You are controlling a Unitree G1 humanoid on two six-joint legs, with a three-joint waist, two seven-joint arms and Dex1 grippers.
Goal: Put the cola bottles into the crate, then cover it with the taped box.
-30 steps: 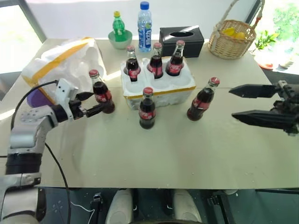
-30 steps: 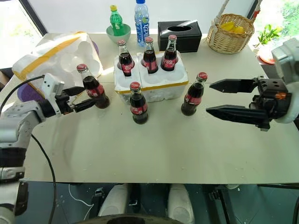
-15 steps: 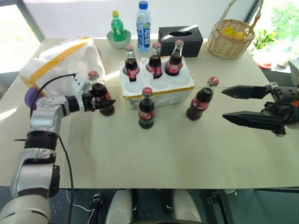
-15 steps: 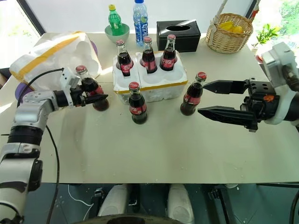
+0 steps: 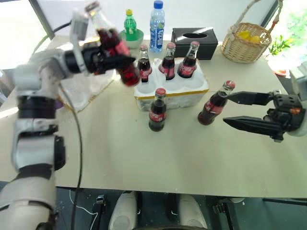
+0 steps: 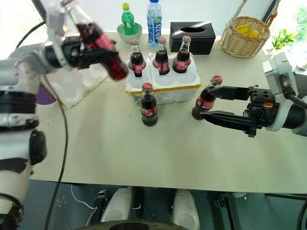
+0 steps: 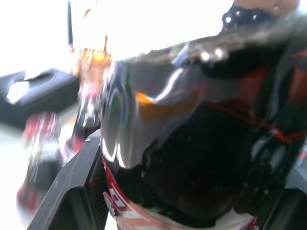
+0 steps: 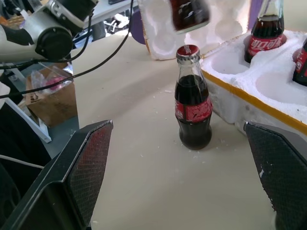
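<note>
The robot's left gripper will release the cola bottle in the bare front middle hollow of the crate (image 5: 171,86).
My left gripper (image 5: 116,57) is shut on a cola bottle (image 5: 125,74), which hangs tilted in the air just left of the crate (image 5: 192,91). Up close, that bottle (image 7: 192,158) sits between the fingers (image 7: 72,187). The crate holds three cola bottles (image 5: 167,62) in its back wells; the front wells are bare. Another cola bottle (image 5: 157,109) stands in front of it, seen too as bottle (image 8: 193,110). Right of the crate a further bottle (image 5: 215,103) stands close to my open right gripper (image 5: 227,108). The taped box (image 6: 76,86) lies at the left behind my arm.
Along the table's far edge stand a green soda bottle (image 5: 129,24) in a bowl, a clear water bottle (image 5: 156,21), a black tissue box (image 5: 194,36) and a wicker basket (image 5: 252,40). Bare tabletop (image 5: 182,153) stretches toward the near edge.
My left gripper shut on the bottle beside the taped box and raised it up and rightward toward the crate, tilting it. The camera shifted. The right gripper stayed open and moved left, toward the bottle right of the crate.
</note>
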